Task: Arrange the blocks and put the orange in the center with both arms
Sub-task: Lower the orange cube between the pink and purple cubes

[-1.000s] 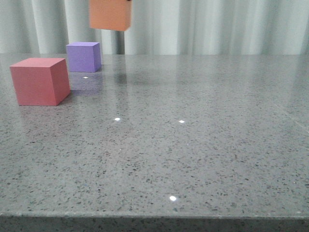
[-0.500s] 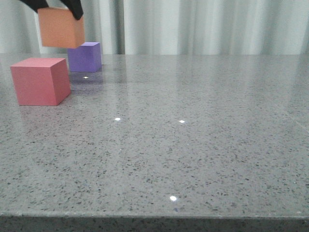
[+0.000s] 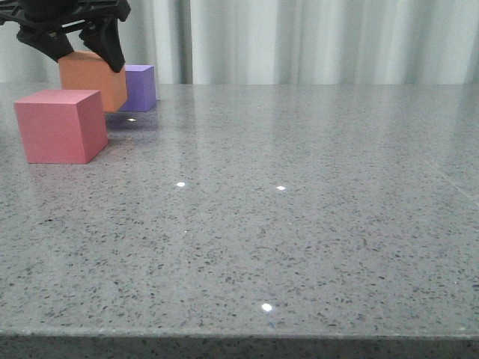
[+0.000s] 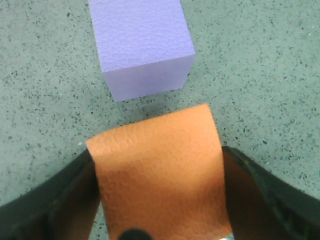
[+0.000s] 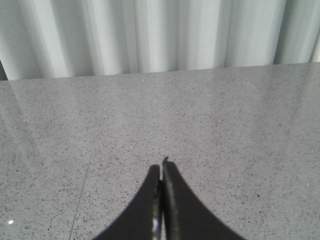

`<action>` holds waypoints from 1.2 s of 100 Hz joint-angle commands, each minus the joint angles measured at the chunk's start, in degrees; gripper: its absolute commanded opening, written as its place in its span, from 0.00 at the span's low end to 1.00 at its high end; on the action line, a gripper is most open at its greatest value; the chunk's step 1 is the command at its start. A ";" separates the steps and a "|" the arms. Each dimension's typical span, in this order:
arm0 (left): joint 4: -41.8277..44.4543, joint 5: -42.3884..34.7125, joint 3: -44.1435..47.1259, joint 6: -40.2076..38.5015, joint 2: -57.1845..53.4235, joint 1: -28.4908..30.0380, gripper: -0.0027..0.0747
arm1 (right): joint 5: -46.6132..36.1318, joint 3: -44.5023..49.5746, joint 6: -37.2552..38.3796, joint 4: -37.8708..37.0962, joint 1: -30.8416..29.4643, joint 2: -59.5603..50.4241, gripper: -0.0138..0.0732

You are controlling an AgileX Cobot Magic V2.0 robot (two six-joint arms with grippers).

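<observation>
My left gripper will let go of the orange cube on the table (image 3: 108, 120) (image 4: 164, 162) between the red-pink cube and the purple cube.
My left gripper (image 3: 90, 60) is shut on the orange cube (image 3: 90, 82) from above, at the far left of the table. The cube hangs low, between the red-pink cube (image 3: 60, 126) in front of it and the purple cube (image 3: 142, 86) behind and to its right. I cannot tell whether it touches the table. In the left wrist view the orange cube (image 4: 160, 175) sits between my black fingers (image 4: 250, 190), with the purple cube (image 4: 140, 45) just beyond it. My right gripper (image 5: 161, 167) is shut and empty over bare table, seen only in its own wrist view.
The grey speckled table (image 3: 299, 224) stretches to the right and towards the front edge. A pale curtain (image 3: 337, 37) hangs behind the table's far edge.
My left gripper has carried the orange cube down and to the left, from high above the table to the gap between the red-pink and purple cubes. Those two cubes have not moved.
</observation>
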 commanded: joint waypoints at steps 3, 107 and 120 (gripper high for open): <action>-0.88 -4.11 -1.47 0.03 -2.32 0.08 0.53 | -4.90 -1.49 -0.40 -0.89 -0.46 0.21 0.08; -3.58 -4.61 -1.47 0.03 1.04 -0.02 0.53 | -4.90 -1.49 -0.40 -0.89 -0.46 0.21 0.08; -3.58 -4.05 -1.47 0.03 1.04 -0.02 0.54 | -4.90 -1.49 -0.40 -0.89 -0.46 0.21 0.08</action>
